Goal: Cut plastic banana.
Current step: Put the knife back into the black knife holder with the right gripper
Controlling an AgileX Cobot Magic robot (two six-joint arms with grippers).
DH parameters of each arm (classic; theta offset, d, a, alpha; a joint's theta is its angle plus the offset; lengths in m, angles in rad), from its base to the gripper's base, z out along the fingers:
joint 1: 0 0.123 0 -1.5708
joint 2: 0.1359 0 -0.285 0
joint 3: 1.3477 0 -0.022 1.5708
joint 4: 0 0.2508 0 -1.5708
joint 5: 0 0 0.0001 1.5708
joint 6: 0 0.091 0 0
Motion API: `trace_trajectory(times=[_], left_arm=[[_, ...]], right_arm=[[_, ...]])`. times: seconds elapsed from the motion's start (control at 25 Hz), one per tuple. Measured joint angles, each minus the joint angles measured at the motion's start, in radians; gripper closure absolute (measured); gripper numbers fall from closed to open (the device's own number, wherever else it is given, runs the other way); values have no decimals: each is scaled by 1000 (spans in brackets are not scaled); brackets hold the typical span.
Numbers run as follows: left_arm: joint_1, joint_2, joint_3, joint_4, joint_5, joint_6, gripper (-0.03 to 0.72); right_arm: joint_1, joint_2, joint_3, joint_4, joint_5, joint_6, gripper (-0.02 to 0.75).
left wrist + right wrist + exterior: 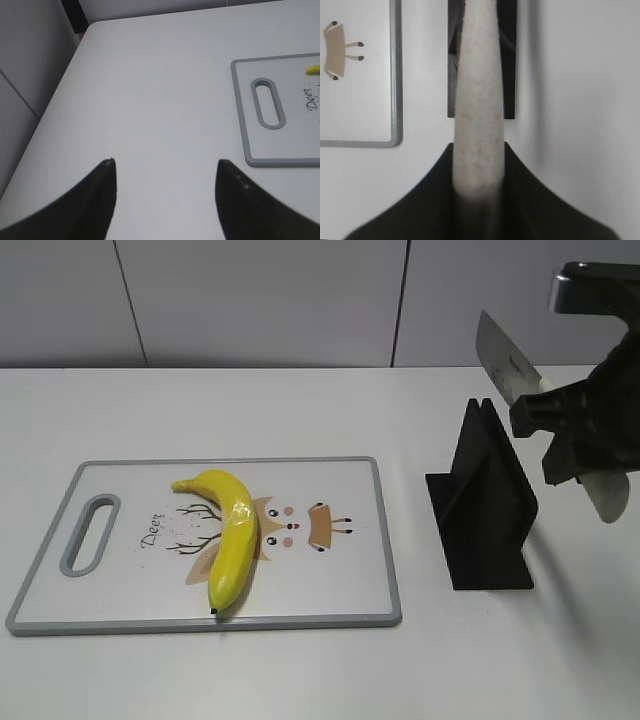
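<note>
Next, I let go of the knife with my right gripper between the upright panels of the black knife stand [510, 468] [481, 45]. The knife is now in the air above that stand.
The plastic banana [232, 535] lies curved on the white cutting board [120, 490], about at its middle; only its yellow tip [313, 70] shows in the left wrist view. My right gripper [575, 435] is shut on a knife and holds it in the air above and right of the black knife stand [490, 510]. The blade [505, 365] points up and left, and the pale handle [605, 495] sticks out lower right. In the right wrist view the handle [477, 100] runs between the jaws [477, 170]. My left gripper [165, 170] is open and empty over bare table left of the board.
The board has a grey rim [240, 110] and a handle slot [90, 533] at its left end; its right corner shows in the right wrist view [395, 100]. The stand [509, 75] sits right of the board. A grey wall runs behind the table.
</note>
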Motion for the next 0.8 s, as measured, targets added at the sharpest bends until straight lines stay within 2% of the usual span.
trace_trajectory(times=[0.32, 0.8], left_arm=[[0, 0, 0, 0, -1, 0, 113], [0, 0, 1, 0, -2, 0, 113]], right_arm=[[0, -8, 0, 38, 1, -5, 576], [0, 120, 0, 47, 36, -11, 576]])
